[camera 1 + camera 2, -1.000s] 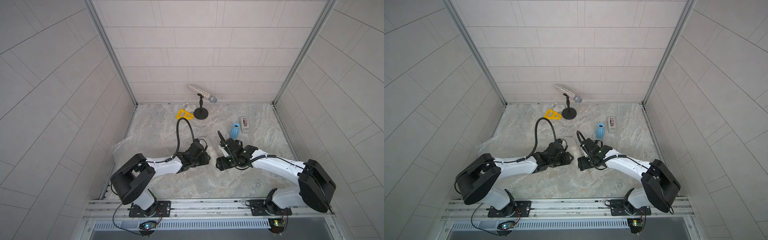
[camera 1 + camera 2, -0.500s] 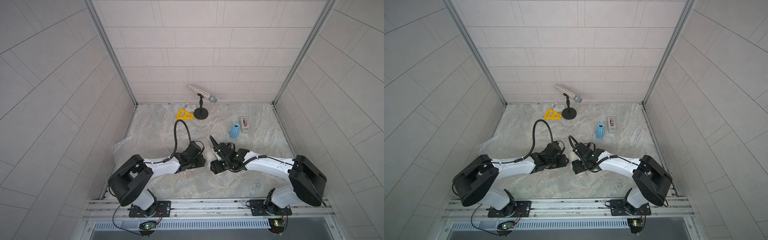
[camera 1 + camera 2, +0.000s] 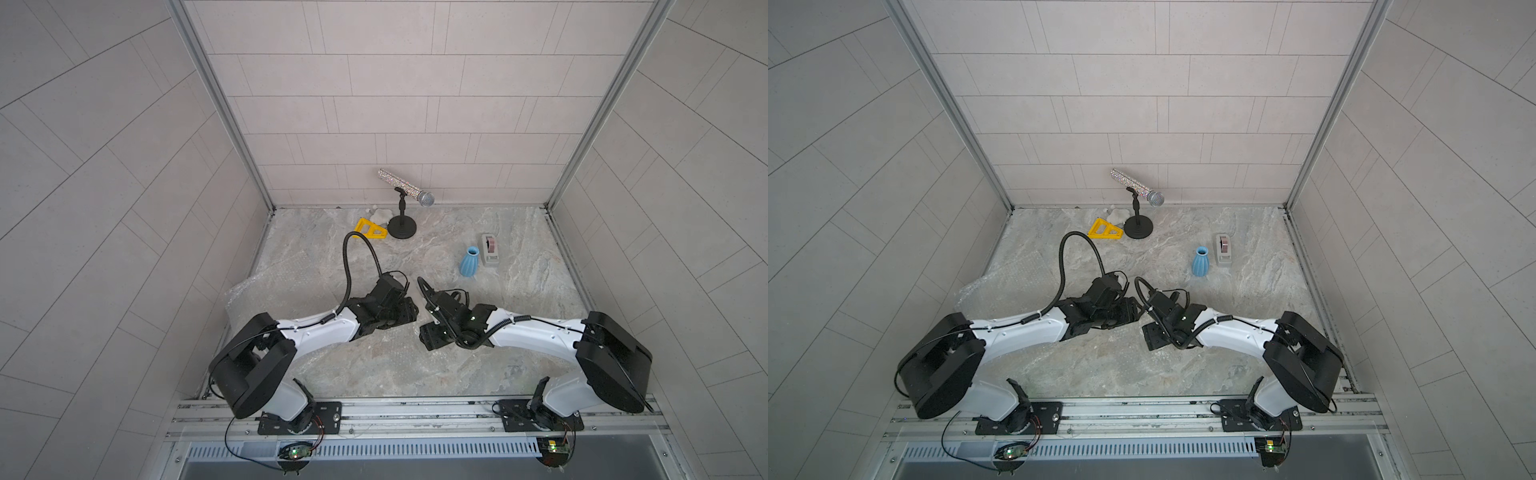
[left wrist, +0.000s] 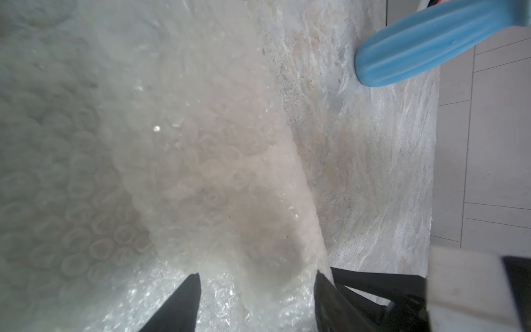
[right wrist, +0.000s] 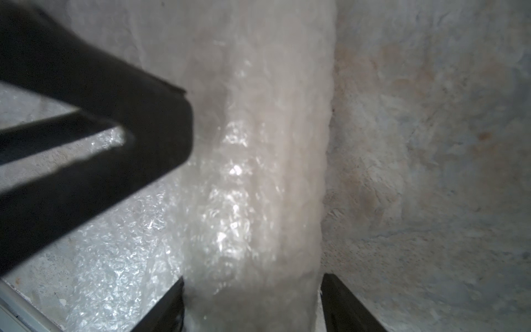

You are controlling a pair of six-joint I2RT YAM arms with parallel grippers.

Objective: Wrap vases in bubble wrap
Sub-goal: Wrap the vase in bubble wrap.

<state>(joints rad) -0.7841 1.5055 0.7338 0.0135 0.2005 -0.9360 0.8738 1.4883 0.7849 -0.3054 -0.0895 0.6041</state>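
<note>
My left gripper needs to next move to the loose edge of the bubble wrap (image 3: 392, 337), on the near side next to the white vase's bundle, and close there.
A white vase lies rolled inside bubble wrap (image 4: 218, 178) at the middle of the table, only a pale bundle (image 5: 258, 172) showing. My left gripper (image 4: 258, 299) stands open astride one end of the bundle, one finger clear of it. My right gripper (image 5: 253, 301) is shut on the other end, and the bundle fills its jaws. In both top views the two wrists (image 3: 390, 307) (image 3: 1167, 320) meet over the bundle and hide it. A light-blue ribbed vase (image 3: 469, 262) (image 3: 1200, 262) (image 4: 431, 43) stands bare at the back right. Loose bubble wrap (image 3: 266, 291) spreads out to the left.
A grey tape dispenser (image 3: 490, 249) stands just to the right of the blue vase. A glittery microphone on a black stand (image 3: 405, 191) and a yellow triangle (image 3: 370, 228) sit at the back wall. The left gripper's finger (image 5: 115, 120) shows in the right wrist view. Tiled walls close three sides.
The right arm has slid left towards the left gripper, carrying its end of the bundle. The left gripper's jaws have spread wider.
</note>
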